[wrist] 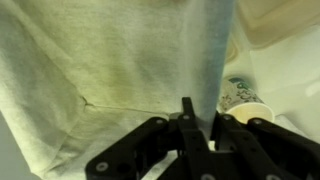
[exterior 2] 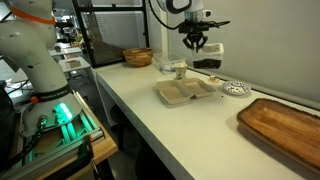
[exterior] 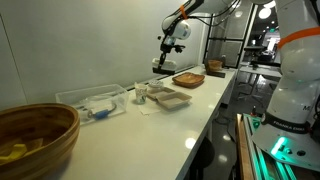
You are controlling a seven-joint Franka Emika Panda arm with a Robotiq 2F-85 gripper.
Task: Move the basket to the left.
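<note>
My gripper is going to put the basket, now at the back near the wall, down on the white table [exterior: 121, 125] just in front of the clear plastic tray.
The basket [exterior 2: 208, 62] has dark sides and a whitish cloth inside, and hangs above the white table. It also shows in an exterior view [exterior: 161, 64]. Its whitish lining [wrist: 90, 70] fills the wrist view. My gripper [wrist: 200, 122] is shut on the basket's grey side wall, one finger inside and one outside. In both exterior views the gripper [exterior: 169, 50] [exterior 2: 195, 45] comes down onto the basket from above. The basket does not rest on the table but hangs well above it.
A beige compartment tray [exterior 2: 185, 92], a small cup [exterior 2: 178, 70] and a patterned bowl [exterior 2: 235, 88] lie close to the basket. A flat brown wooden tray [exterior: 188, 79], a clear plastic tray [exterior: 92, 100] and a big round wooden bowl [exterior: 40, 135] stand along the table.
</note>
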